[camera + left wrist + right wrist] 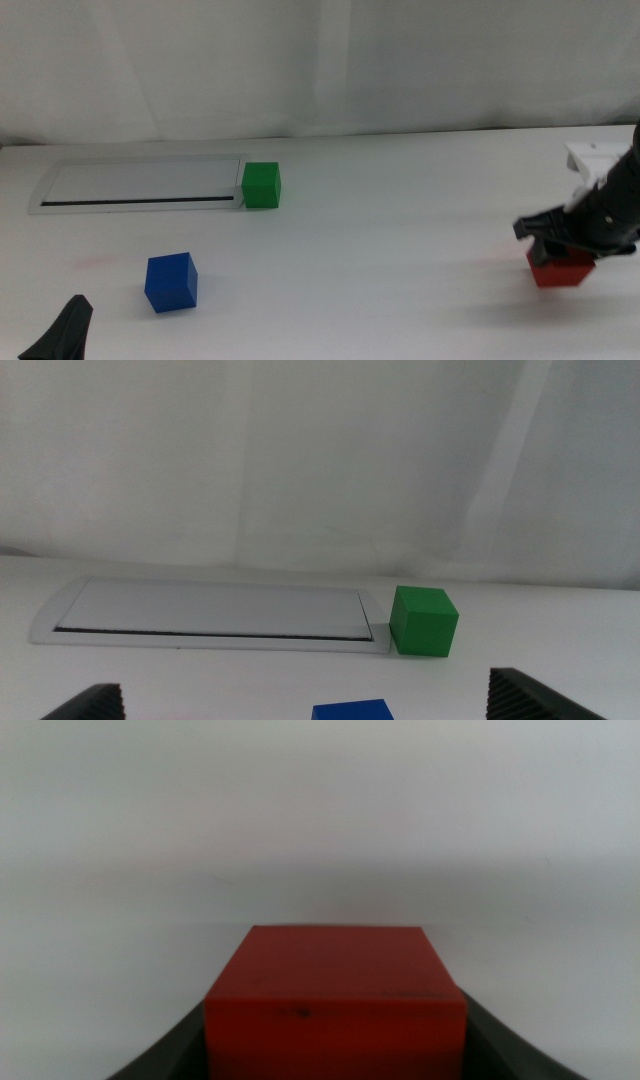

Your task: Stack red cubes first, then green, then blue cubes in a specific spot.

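Observation:
The robot's right gripper will release the red cube, now at the table's right side, on the open white tabletop (384,296) near the front middle, facing the blue cube.
The red cube (562,270) sits at the far right of the table, between the jaws of my right gripper (558,238). In the right wrist view the red cube (335,1005) fills the gap, with the dark jaws of the right gripper (335,1065) against both its sides. I cannot tell whether it is lifted off the table. The green cube (261,185) stands at the right end of the grey-framed panel and also shows in the left wrist view (424,621). The blue cube (171,283) stands front left; its top edge shows in the left wrist view (352,710). My left gripper (62,335) waits open at the bottom left, and its jaws stand wide apart in its own wrist view (305,695).
A long grey-framed panel (140,184) with a dark slot lies at the back left; it also shows in the left wrist view (210,614). A white curtain hangs behind the table. White tabletop (400,260) stretches between the blue cube and the red cube.

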You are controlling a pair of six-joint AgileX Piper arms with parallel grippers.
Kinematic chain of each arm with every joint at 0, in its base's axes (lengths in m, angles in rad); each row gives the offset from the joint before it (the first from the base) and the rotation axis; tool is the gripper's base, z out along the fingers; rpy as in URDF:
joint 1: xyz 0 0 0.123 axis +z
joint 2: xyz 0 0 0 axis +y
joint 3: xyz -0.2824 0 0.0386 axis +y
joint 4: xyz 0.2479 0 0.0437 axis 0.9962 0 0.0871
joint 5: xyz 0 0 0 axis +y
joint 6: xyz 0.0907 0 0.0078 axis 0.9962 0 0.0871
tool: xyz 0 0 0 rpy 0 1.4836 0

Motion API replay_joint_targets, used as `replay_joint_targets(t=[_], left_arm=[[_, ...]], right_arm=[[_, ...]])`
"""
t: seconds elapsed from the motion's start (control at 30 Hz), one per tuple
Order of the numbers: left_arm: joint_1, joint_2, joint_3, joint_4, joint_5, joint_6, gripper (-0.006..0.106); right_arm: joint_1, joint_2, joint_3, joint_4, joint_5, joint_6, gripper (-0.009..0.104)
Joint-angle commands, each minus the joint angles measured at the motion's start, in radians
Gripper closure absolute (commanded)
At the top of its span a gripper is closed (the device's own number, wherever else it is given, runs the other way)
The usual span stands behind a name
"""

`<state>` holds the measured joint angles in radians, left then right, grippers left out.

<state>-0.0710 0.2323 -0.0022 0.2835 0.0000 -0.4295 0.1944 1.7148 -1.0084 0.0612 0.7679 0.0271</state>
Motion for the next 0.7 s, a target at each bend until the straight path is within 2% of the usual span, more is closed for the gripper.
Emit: replay_joint_targets(t=[0.0, 0.2, 0.27, 0.37, 0.47, 0.67], left_arm=[[0.000, -0.003, 0.016, -0.009, -0.011, -0.008, 0.011], [0.000, -0.003, 0.016, -0.009, -0.011, -0.008, 0.011], [0.000, -0.003, 0.016, -0.009, -0.011, -0.008, 0.011], [0.000, -0.003, 0.016, -0.009, -0.011, -0.008, 0.011], [0.000, -0.003, 0.016, -0.009, -0.011, -0.008, 0.011], [0.000, -0.003, 0.016, -0.009, -0.011, -0.008, 0.011]], right_arm=[[0.046, -0.056, -0.032, 0.010, 0.007, 0.067, 0.097], [0.252, -0.107, -0.141, -0.012, 0.114, 0.282, 0.097], [0.337, -0.103, -0.170, -0.053, 0.114, 0.375, 0.097], [0.444, -0.088, -0.190, -0.149, 0.108, 0.533, 0.097], [0.523, -0.053, -0.190, -0.212, 0.094, 0.622, 0.097], [0.591, 0.060, -0.216, -0.200, 0.077, 0.654, 0.097]])
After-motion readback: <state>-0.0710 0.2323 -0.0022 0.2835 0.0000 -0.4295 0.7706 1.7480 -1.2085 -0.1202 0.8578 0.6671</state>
